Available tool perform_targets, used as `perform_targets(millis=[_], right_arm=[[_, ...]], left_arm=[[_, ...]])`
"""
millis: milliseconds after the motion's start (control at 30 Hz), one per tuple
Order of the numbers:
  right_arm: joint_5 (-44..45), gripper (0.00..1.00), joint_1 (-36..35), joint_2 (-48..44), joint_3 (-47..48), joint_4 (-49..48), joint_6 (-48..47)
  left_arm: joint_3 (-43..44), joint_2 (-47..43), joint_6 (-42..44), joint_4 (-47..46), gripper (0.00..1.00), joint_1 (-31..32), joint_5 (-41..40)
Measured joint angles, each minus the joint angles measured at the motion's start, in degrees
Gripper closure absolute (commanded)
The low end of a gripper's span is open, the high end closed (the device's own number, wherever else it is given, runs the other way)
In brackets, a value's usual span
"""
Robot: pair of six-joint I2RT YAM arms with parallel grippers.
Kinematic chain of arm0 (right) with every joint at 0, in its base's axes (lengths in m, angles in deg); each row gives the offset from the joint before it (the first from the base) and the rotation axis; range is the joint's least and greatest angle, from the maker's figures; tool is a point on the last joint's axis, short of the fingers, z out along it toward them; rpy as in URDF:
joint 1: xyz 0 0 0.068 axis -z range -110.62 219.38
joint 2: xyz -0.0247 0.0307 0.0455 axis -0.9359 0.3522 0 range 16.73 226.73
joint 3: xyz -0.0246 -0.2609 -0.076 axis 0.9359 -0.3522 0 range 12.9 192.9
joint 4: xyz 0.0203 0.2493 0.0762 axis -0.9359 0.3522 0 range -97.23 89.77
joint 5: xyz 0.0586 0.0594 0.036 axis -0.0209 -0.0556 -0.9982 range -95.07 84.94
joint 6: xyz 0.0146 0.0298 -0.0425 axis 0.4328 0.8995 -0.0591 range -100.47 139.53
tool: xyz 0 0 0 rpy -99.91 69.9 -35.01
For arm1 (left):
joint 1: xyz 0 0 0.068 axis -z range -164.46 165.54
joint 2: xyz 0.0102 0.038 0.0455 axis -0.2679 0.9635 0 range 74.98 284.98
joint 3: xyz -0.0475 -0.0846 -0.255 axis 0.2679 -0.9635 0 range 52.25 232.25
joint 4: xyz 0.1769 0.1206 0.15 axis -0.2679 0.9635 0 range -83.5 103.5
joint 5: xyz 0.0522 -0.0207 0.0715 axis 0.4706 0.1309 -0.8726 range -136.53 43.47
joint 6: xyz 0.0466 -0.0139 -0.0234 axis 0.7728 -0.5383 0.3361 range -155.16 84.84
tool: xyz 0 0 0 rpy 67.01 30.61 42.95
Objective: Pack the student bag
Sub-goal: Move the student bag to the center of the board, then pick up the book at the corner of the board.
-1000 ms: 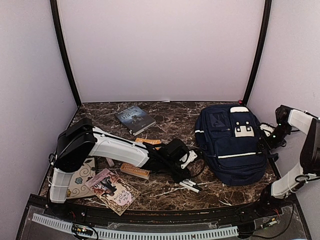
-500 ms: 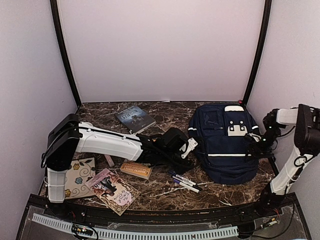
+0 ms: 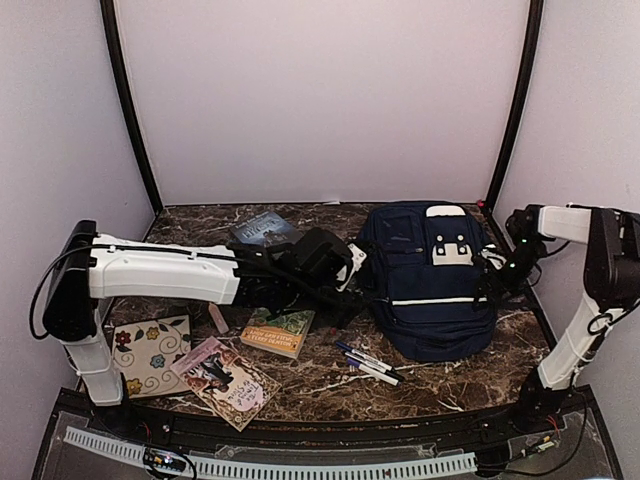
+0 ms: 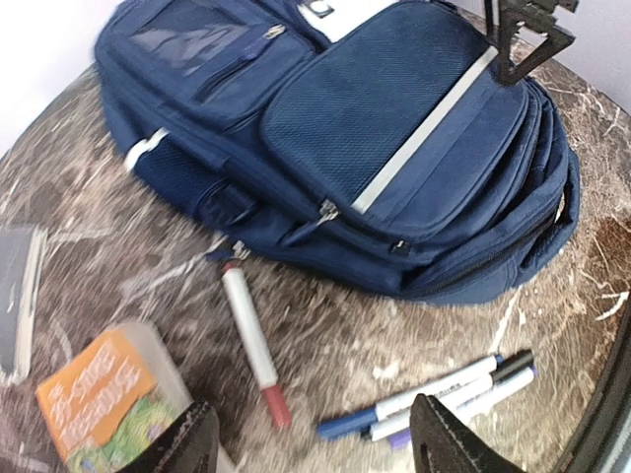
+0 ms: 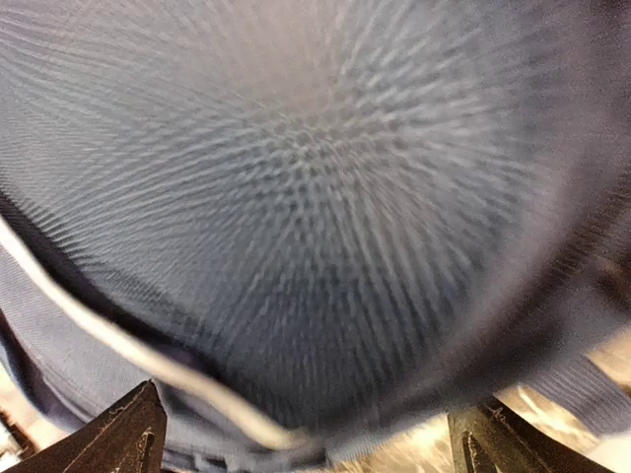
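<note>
The pink book has a long edge on the floral card's side. Next, my left gripper will go there and close on the middle of its long edge (image 3: pixel 207 397).
The student bag (image 3: pixel 425 285), navy with white stripes and a white studded patch, lies flat on the marble table, right of centre. In the left wrist view the student bag (image 4: pixel 394 128) fills the top. My left gripper (image 3: pixel 352 278) hovers at the bag's left edge; it (image 4: pixel 315 443) is open with nothing between its fingers. My right gripper (image 3: pixel 497 275) presses against the bag's right side. There the bag's fabric (image 5: pixel 296 197) fills the blurred right wrist view, and the right gripper (image 5: pixel 315 434) stands wide open around its bulge.
Blue and black pens (image 3: pixel 368 365) (image 4: pixel 434 389) lie in front of the bag, beside a white marker with a red cap (image 4: pixel 251 340). An orange-green book (image 3: pixel 280 333) (image 4: pixel 99 404), a dark book (image 3: pixel 262 228), a pink book (image 3: pixel 225 380) and a floral card (image 3: pixel 150 355) lie to the left.
The bag has slid left and back with my right gripper pushed against its side. My left gripper has opened wider and drawn back and leftward, away from the pens.
</note>
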Motion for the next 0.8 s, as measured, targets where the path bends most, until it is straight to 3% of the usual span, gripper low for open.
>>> perform_targets(millis=[233, 400, 800], right_arm=[[5.0, 0.00, -0.1, -10.3, 5.6, 0.4, 2.1], [2.8, 0.00, -2.8, -13.7, 10.6, -0.4, 3.8], [-11.2, 0.05, -24.7, -13.5, 10.6, -10.1, 4.2]], left_arm=[[-7.6, -14.0, -14.7, 13.8, 0.31, 0.0, -2.3], [-15.9, -22.4, -29.0, 23.0, 0.33, 0.0, -1.6], [-32.5, -41.2, -62.9, 35.5, 0.33, 0.0, 0.0]])
